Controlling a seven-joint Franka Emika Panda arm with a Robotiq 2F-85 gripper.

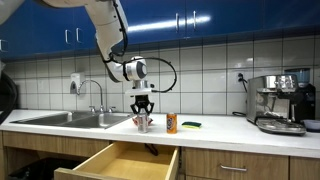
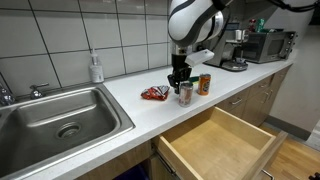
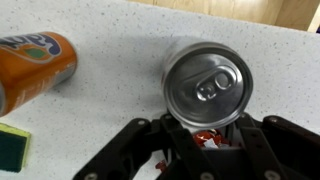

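Observation:
The silver can is mostly on the drawer side of the gripper's fingers, so the robot should open them, move toward the drawer and close around the can's middle (image 2: 186,96).
A silver drink can (image 3: 207,82) stands upright on the white speckled counter, seen from above with its pull tab showing. My gripper (image 3: 207,120) is part open beside the can, not holding it. Both exterior views show the gripper (image 1: 143,108) (image 2: 181,80) pointing straight down beside the silver can (image 1: 143,123) (image 2: 185,95). A crumpled red wrapper (image 3: 205,138) (image 2: 155,93) lies on the counter right beside the can. An orange soda can (image 3: 35,68) (image 1: 171,123) (image 2: 204,85) stands close by.
A green-and-yellow sponge (image 3: 12,148) (image 1: 191,125) lies past the orange can. Below the counter edge a wooden drawer (image 1: 125,162) (image 2: 220,145) stands pulled open. A steel sink (image 1: 70,119) (image 2: 60,115) with a soap bottle (image 2: 95,68) is on one side, a coffee machine (image 1: 280,100) on the other.

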